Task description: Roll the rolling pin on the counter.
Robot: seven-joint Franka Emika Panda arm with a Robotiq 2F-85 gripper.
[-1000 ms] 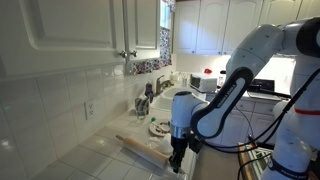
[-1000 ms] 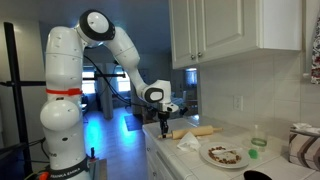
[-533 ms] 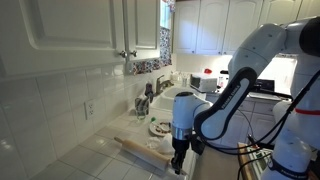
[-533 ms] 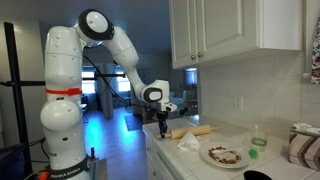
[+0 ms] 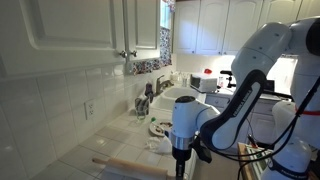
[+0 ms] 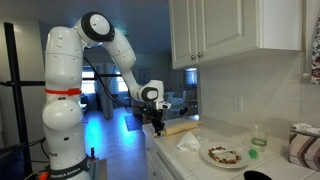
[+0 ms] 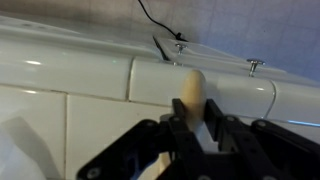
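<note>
The rolling pin, now lying near the counter's front edge, will be released by my gripper on the white counter tiles (image 5: 144, 148) beside the folded white cloth.
The rolling pin (image 5: 128, 163) is a slim tan wooden cylinder lying across the white tiled counter (image 5: 108, 143) near its front edge. In an exterior view the pin (image 6: 181, 127) sticks out from my gripper (image 6: 156, 126) toward the wall. My gripper (image 5: 181, 166) points straight down at one end of the pin. In the wrist view the pin (image 7: 192, 88) runs between my two fingers (image 7: 190, 124), which are shut against its sides, over the counter tiles (image 7: 80, 115).
A small patterned plate (image 6: 222, 155) with food, a green cup (image 6: 254, 154) and a folded white cloth (image 6: 190, 143) sit further along the counter. A sink with a faucet (image 5: 163, 86) lies beyond the plate (image 5: 158, 127). Wall cabinets hang overhead.
My gripper and the rolling pin have moved together along the counter away from the plate, toward the counter's end. The pin's angle has shifted with it.
</note>
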